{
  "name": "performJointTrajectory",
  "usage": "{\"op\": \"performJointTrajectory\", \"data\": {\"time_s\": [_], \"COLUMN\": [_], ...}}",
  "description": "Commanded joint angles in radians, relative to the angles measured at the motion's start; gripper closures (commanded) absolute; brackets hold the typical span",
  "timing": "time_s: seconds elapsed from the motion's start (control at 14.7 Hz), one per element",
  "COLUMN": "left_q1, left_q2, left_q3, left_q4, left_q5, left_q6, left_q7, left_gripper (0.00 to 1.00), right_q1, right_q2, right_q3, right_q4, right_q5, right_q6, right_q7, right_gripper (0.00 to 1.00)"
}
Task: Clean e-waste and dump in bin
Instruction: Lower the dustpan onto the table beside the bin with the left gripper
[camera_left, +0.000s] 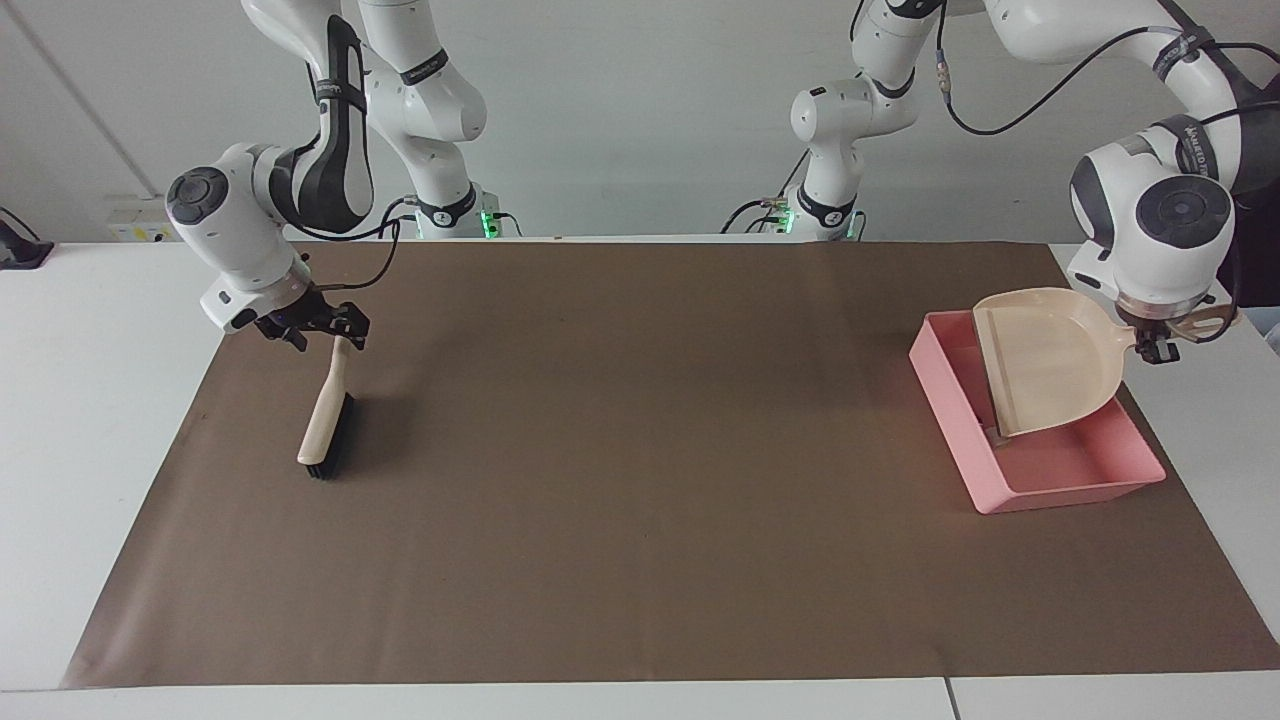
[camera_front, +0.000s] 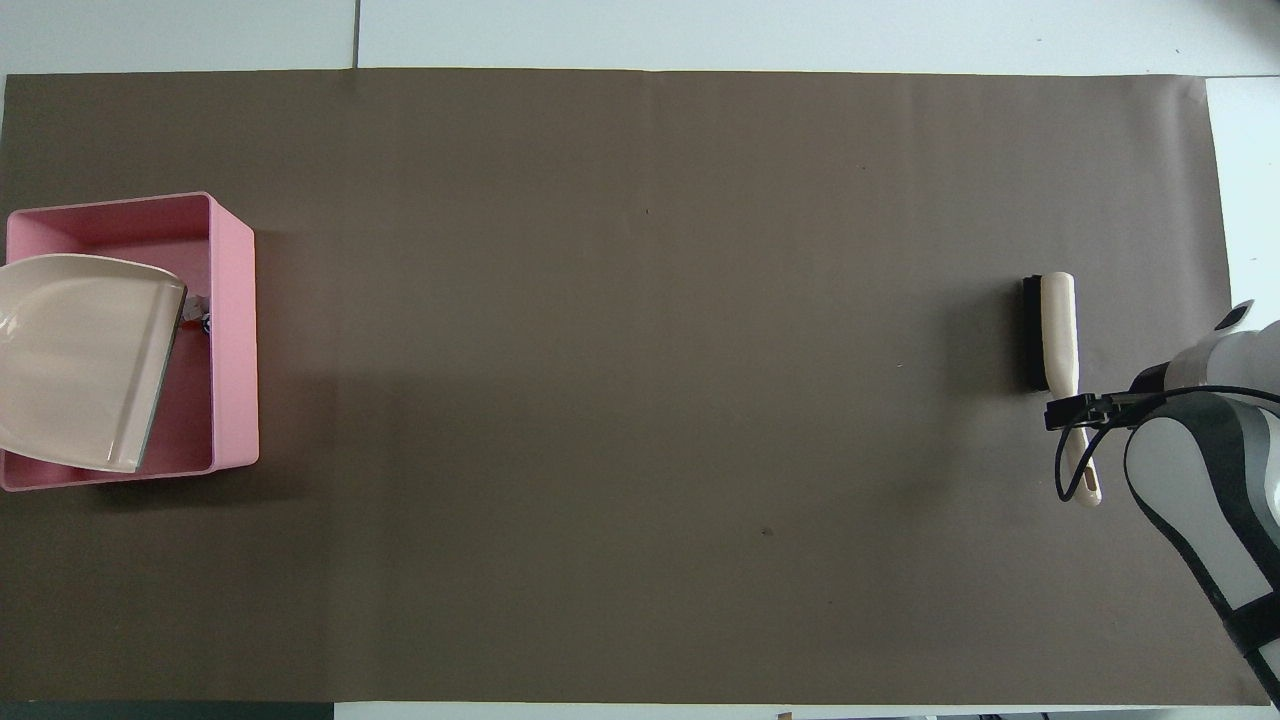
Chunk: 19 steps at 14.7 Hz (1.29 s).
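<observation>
The robot's left gripper should release the beige dustpan on the brown mat (camera_front: 441, 386) next to the pink bin, toward the brush.
The pink bin (camera_left: 1062, 482) (camera_front: 236, 330) sits toward the left arm's end of the table. My left gripper (camera_left: 1155, 350) is shut on the handle of the beige dustpan (camera_left: 1050, 360) (camera_front: 80, 360), which hangs tipped steeply over the bin with its lip down inside. The pan's inside is bare. Of the e-waste (camera_front: 203, 322), only a small bit shows on the bin floor at the pan's lip; the rest is hidden under the pan. My right gripper (camera_left: 315, 328) (camera_front: 1078, 410) stands open astride the handle of the brush (camera_left: 326, 425) (camera_front: 1050, 330).
The brush lies with its bristles on the brown mat (camera_left: 640, 450) toward the right arm's end of the table. White tabletop (camera_left: 100, 420) borders the mat on all sides.
</observation>
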Motion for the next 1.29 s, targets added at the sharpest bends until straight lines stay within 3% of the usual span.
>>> {"op": "performJointTrajectory", "data": {"time_s": [0.0,0.34,0.61,1.02,1.23], "left_q1": [-0.017,-0.040,-0.123,-0.368,-0.428], "left_q2": [-0.086,-0.129,-0.214,-0.176,-0.111], "left_q3": [-0.004,-0.005,-0.005,-0.005,-0.007], "left_q4": [0.017,-0.016,-0.223,-0.349,-0.369], "left_q5": [0.002,-0.183,-0.311,-0.363,-0.366], "left_q6": [-0.058,-0.039,0.089,0.171,0.244], "left_q7": [-0.005,-0.017,-0.061,-0.319,-0.337], "left_gripper": [1.00,0.99,1.00,1.00,1.00], "right_q1": [0.065,0.181,0.191,0.170,0.272], "right_q2": [-0.015,-0.003,0.014,0.060,0.092], "right_q3": [0.010,0.010,0.009,-0.009,-0.135], "right_q4": [0.096,0.277,0.501,0.760,0.799], "right_q5": [-0.010,-0.017,-0.029,-0.063,-0.061], "right_q6": [-0.054,-0.173,-0.377,-0.656,-0.691], "right_q7": [0.092,0.249,0.266,0.270,0.273], "right_gripper": [0.01,0.01,0.01,0.01,0.01]}}
